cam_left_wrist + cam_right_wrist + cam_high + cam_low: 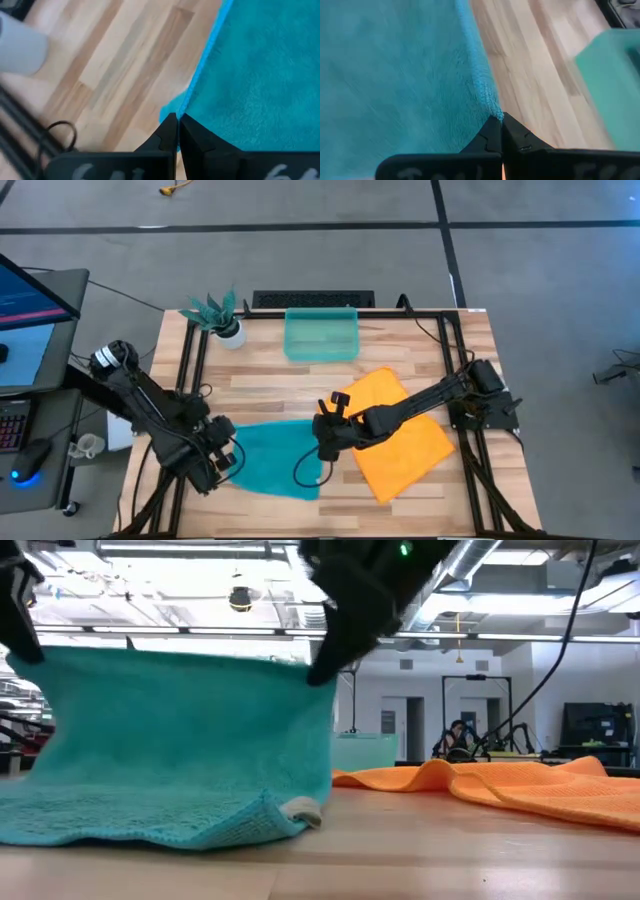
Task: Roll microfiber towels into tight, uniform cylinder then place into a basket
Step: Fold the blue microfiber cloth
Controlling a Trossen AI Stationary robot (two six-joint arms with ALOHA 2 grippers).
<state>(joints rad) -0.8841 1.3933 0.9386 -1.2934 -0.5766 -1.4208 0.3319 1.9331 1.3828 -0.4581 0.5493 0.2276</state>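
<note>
Next, I let go of the upper corner of the teal-blue towel with my left gripper on its front corner (243, 483), near the front edge of the table.
The teal-blue microfiber towel (272, 458) is near the table's front, between my two grippers. My left gripper (228, 456) is shut on its left upper corner and my right gripper (326, 448) is shut on its right upper corner. In the low view the towel (170, 740) hangs like a curtain, and its lower part lies on the wood. The orange microfiber towel (400, 435) lies flat on the table to the right. The translucent teal basket (320, 333) stands at the far middle. My left gripper pinches the teal towel's corner (173, 107) between its two shut fingers, slanting down onto it from the table's left. That corner is lifted and the towel's lower part rests on the table. My right gripper pinches the towel's other upper corner (494, 114) between its two shut fingers, slanting down from the table's right. The top edge (180, 655) runs nearly straight between the two holds. The bottom fold with a white tag (300, 808) lies on the wood.
A teal-leaved plant in a white pot (222, 317) stands at the far left, beside the basket. A black frame rail (190, 370) runs along the table's sides. Bare wood (270, 385) lies between the basket and the towels.
</note>
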